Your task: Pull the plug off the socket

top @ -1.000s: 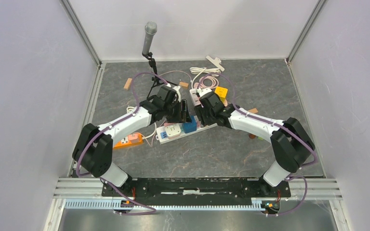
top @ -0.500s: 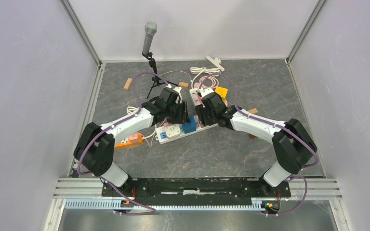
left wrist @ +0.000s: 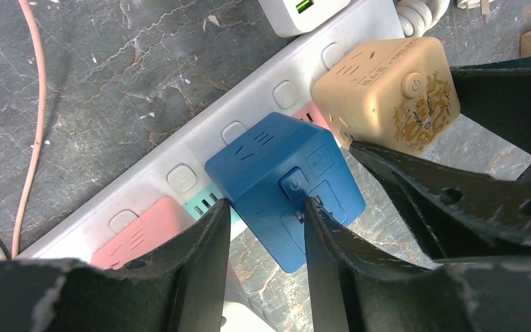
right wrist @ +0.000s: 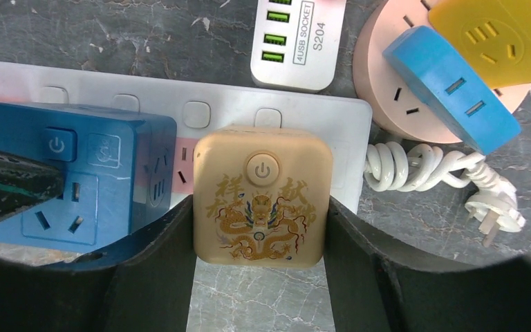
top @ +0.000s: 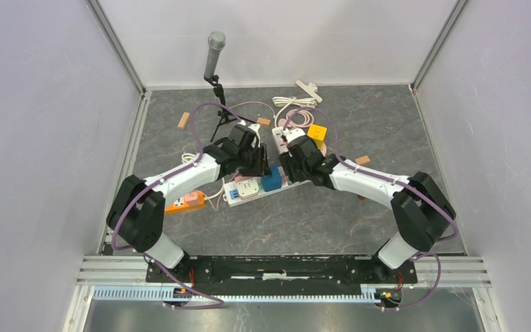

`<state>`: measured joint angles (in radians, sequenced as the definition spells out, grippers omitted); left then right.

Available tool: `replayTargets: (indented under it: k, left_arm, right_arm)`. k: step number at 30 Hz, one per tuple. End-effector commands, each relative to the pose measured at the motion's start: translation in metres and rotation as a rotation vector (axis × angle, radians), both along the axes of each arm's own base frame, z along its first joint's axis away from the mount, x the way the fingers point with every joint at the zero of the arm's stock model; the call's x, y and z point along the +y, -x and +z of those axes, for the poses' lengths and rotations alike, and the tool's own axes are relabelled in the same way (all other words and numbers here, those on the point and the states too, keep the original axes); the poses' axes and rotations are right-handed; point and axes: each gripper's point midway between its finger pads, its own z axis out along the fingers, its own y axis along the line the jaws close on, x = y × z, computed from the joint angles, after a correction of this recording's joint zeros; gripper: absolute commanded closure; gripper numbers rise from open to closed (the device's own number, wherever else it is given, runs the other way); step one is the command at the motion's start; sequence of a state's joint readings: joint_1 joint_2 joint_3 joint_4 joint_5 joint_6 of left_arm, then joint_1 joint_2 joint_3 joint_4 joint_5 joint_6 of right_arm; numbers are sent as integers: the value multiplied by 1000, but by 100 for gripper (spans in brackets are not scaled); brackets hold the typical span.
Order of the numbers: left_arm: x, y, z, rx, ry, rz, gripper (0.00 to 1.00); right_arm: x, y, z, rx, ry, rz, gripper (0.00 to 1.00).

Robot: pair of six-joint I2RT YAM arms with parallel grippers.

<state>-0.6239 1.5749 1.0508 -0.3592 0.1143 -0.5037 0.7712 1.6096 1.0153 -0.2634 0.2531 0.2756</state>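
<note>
The beige plug will leave my right gripper on the marble floor (top: 366, 141) just behind the wooden block beside its arm. The beige plug still sits in the power strip.
A white power strip (right wrist: 200, 104) lies on the marble floor. A beige cube plug with a dragon print (right wrist: 263, 200) and a blue cube plug (right wrist: 110, 166) sit in it side by side. My right gripper (right wrist: 259, 202) is shut on the beige plug, with a finger flat on each side. My left gripper (left wrist: 266, 207) is narrowly open over the blue plug (left wrist: 269, 159), and its right fingertip (left wrist: 314, 207) rests on the plug's top face. In the top view both grippers (top: 261, 160) (top: 289, 162) meet over the strip (top: 249, 188).
A white USB charger (right wrist: 297, 41), a round pink socket with a blue plug (right wrist: 442, 83), a yellow cube (right wrist: 505, 34) and a coiled white cable (right wrist: 422, 169) lie just beyond the strip. A microphone stand (top: 214, 48) is at the back. An orange socket (top: 187, 200) lies to the left.
Both grippers have barely moved over the strip. The strip and the plugs look unmoved.
</note>
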Motion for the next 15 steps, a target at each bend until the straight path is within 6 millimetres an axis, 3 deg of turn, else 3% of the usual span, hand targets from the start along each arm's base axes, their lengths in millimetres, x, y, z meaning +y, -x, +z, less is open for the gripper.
replayTargets:
  k: [1, 7, 15]
  left_arm:
    - [29, 22, -53, 103, -197, -36, 54]
    - [29, 24, -57, 122, -202, -31, 54]
    - [32, 29, -63, 146, -215, -31, 55]
  right_arm:
    - [26, -4, 41, -31, -247, 57, 100]
    - [21, -9, 32, -83, 41, 65, 100]
    - [24, -11, 47, -24, -238, 35, 100]
